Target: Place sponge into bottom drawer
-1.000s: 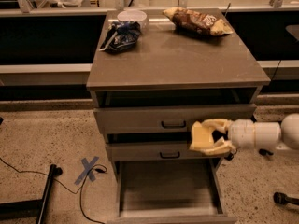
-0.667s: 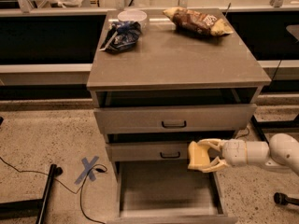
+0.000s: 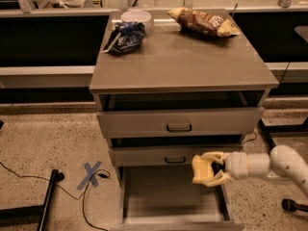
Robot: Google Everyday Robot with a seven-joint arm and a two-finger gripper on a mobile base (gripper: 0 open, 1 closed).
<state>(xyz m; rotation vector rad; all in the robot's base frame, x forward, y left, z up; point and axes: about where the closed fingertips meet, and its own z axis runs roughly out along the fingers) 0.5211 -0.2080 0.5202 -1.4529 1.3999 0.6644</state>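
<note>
I need to let go of the pale yellow sponge, now held upright above the drawer floor, near the middle of the bottom drawer's grey bottom [image 3: 188,188].
The bottom drawer [image 3: 163,201] is pulled out, its flat grey floor bare. My cream gripper [image 3: 211,169] reaches in from the right, over the drawer's right rear part and just below the middle drawer front. It is shut on the pale yellow sponge [image 3: 200,170], held upright between the fingers above the drawer floor.
The grey cabinet [image 3: 180,61] carries a brown-and-yellow snack bag [image 3: 202,21] at the back right, a blue bag [image 3: 124,36] and a white bowl [image 3: 136,17] at the back left. The two upper drawers [image 3: 179,124] are slightly open. Blue tape cross [image 3: 90,173] and cables lie on the floor to the left.
My gripper with the sponge has moved down from the level of the upper drawers to just above the open bottom drawer.
</note>
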